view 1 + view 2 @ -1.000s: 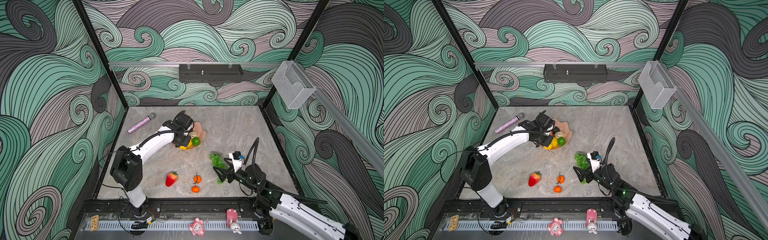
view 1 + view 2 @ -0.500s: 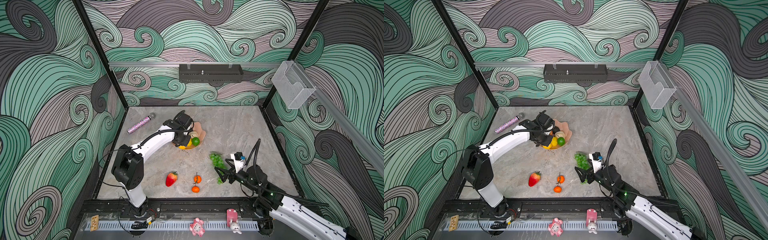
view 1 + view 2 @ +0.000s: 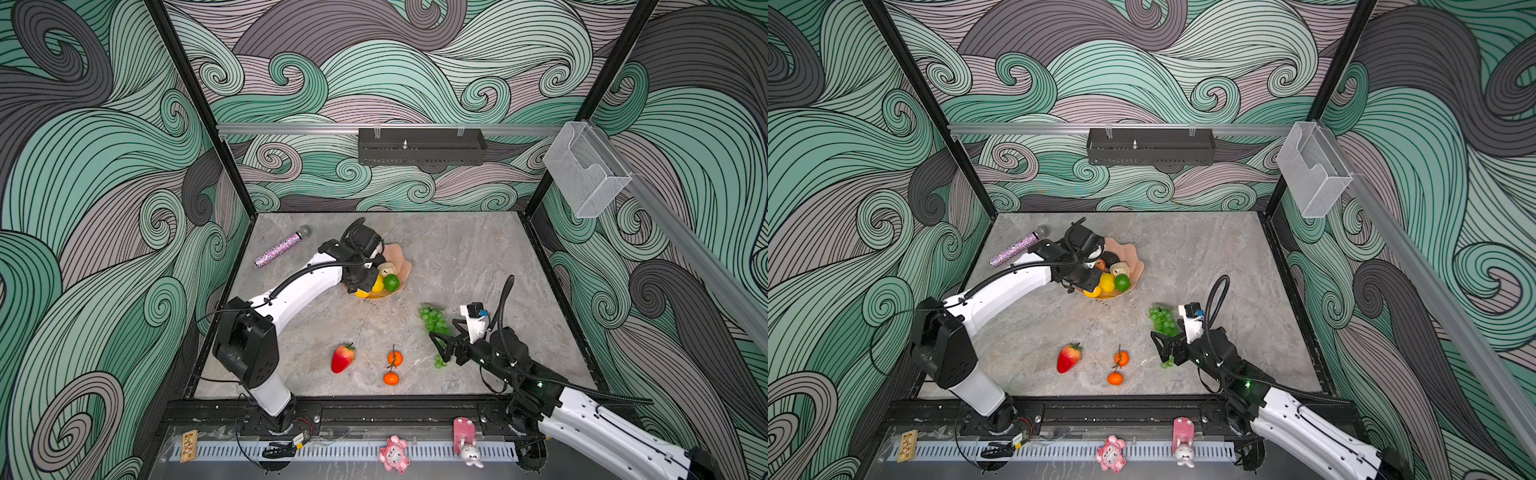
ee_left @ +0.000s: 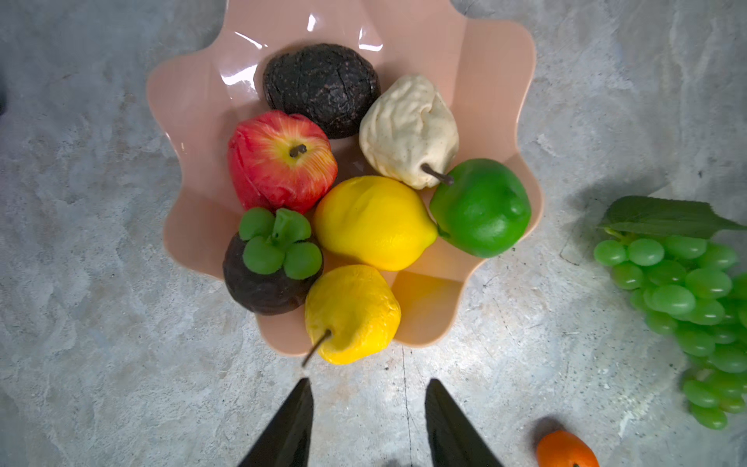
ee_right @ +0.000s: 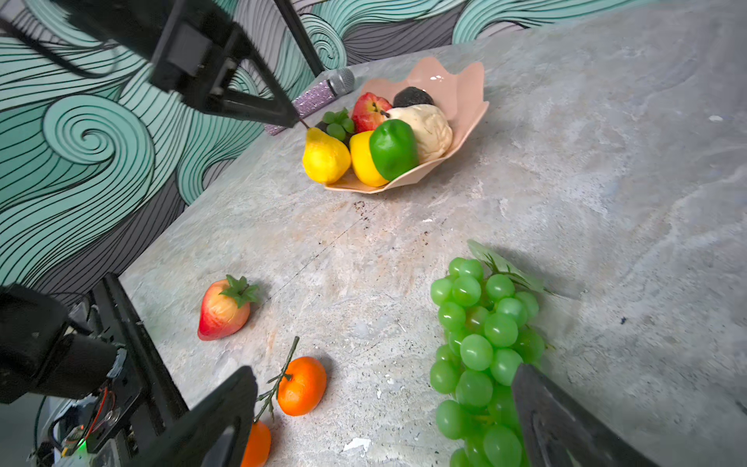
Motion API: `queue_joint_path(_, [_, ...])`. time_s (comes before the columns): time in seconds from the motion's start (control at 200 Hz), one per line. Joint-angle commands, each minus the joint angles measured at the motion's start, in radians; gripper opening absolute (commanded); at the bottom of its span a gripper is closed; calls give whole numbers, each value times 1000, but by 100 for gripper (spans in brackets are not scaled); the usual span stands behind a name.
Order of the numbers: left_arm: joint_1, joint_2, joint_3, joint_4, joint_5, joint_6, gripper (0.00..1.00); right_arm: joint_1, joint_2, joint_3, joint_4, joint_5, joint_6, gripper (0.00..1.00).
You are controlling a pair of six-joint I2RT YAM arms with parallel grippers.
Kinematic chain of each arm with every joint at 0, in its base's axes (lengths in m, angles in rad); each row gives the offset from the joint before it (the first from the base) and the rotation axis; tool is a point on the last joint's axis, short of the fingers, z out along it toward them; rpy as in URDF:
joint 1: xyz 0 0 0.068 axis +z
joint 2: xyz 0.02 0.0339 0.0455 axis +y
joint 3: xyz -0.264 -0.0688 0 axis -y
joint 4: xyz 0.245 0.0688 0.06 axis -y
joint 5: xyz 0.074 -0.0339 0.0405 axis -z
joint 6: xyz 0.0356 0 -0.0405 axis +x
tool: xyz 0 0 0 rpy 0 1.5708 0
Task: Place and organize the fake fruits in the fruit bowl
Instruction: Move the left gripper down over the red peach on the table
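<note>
The robot's right gripper will close on the strawberry's green leaves [image 3: 348,346] [image 5: 239,290], because the left gripper will hold that fruit out to it.
The salmon fruit bowl [image 4: 194,101] [image 3: 402,261] holds an avocado [image 4: 321,87], apple [image 4: 279,161], cream pear [image 4: 408,129], lemon [image 4: 374,222], lime [image 4: 481,212], a dark leafy-topped fruit [image 4: 266,279] and a yellow pear [image 4: 351,313] lying over its rim. My left gripper [image 4: 368,384] [image 3: 365,283] hangs open and empty just off that pear. On the table lie green grapes [image 5: 481,331] [image 3: 432,320], a strawberry [image 3: 343,357] and two tangerines [image 3: 395,358] [image 3: 390,378]. My right gripper [image 5: 384,376] [image 3: 438,345] stands wide open, above the grapes.
A glittery pink microphone [image 3: 282,248] lies at the back left beside the left arm. A clear plastic box [image 3: 586,174] hangs on the right wall and a black tray [image 3: 422,146] on the back wall. Small toys [image 3: 392,453] sit on the front rail.
My left gripper's jaws have gone from shut to open above the bowl's near rim, and the yellow pear lies free there. The right arm has barely moved.
</note>
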State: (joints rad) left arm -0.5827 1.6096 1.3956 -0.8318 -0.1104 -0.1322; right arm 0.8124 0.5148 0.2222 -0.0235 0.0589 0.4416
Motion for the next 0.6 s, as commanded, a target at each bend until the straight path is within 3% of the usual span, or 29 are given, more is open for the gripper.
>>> queue_joint_path(0.0, [9, -110, -44, 46, -4, -40, 57, -9, 45, 77, -69, 40, 81, 99])
queue_joint_path(0.275, [18, -349, -219, 100, -66, -154, 67, -11, 175, 173, -143, 16, 85, 99])
queue_joint_path(0.445, [18, -471, -313, -22, -60, -289, 71, -12, 195, 198, -159, 2, 49, 99])
queue_joint_path(0.595, [16, -514, -416, -134, 53, -426, 74, -12, 214, 201, -147, -13, 28, 99])
